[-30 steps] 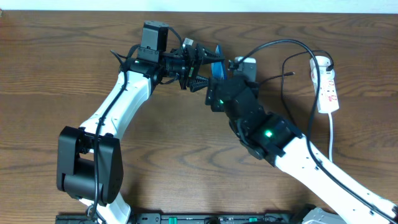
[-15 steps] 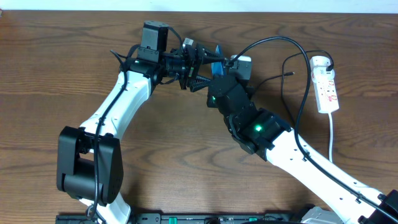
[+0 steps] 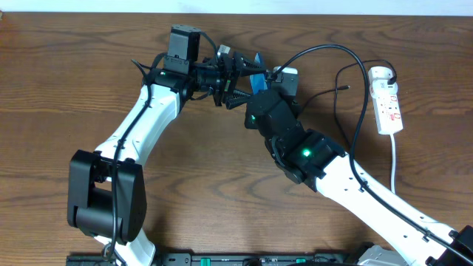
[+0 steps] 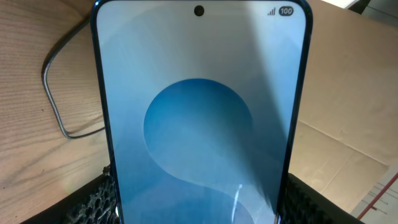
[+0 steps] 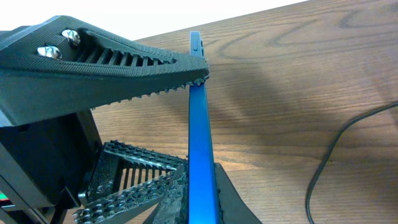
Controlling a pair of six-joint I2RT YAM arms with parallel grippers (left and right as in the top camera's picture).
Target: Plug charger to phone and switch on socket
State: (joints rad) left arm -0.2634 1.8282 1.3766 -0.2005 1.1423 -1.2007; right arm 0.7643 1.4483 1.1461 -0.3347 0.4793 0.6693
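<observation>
The phone's long sides are spanned by my left gripper, so the phone should be held by my right gripper while my left gripper opens, backs away and pinches its thin edge (image 5: 200, 134).
The phone (image 4: 198, 124) stands on edge above the table, its blue circle screen filling the left wrist view. My left gripper (image 4: 196, 202) is shut on it, one finger on each long side. In the right wrist view the phone shows as a thin blue edge (image 5: 199, 124), and my right gripper (image 5: 203, 205) is shut on that edge from below. From overhead both grippers meet at the phone (image 3: 258, 62) near the table's back. The charger's thin black cable (image 3: 338, 81) loops on the table left of the white socket (image 3: 389, 100). Its tip is hard to make out.
The socket's white cord (image 3: 395, 159) runs toward the front right. A black cable (image 3: 325, 49) arcs from the right wrist over the table. Brown wooden tabletop (image 3: 66, 89) lies all around.
My right gripper has moved down and left to the phone and shut on its edge. The left gripper keeps its hold and has not moved.
</observation>
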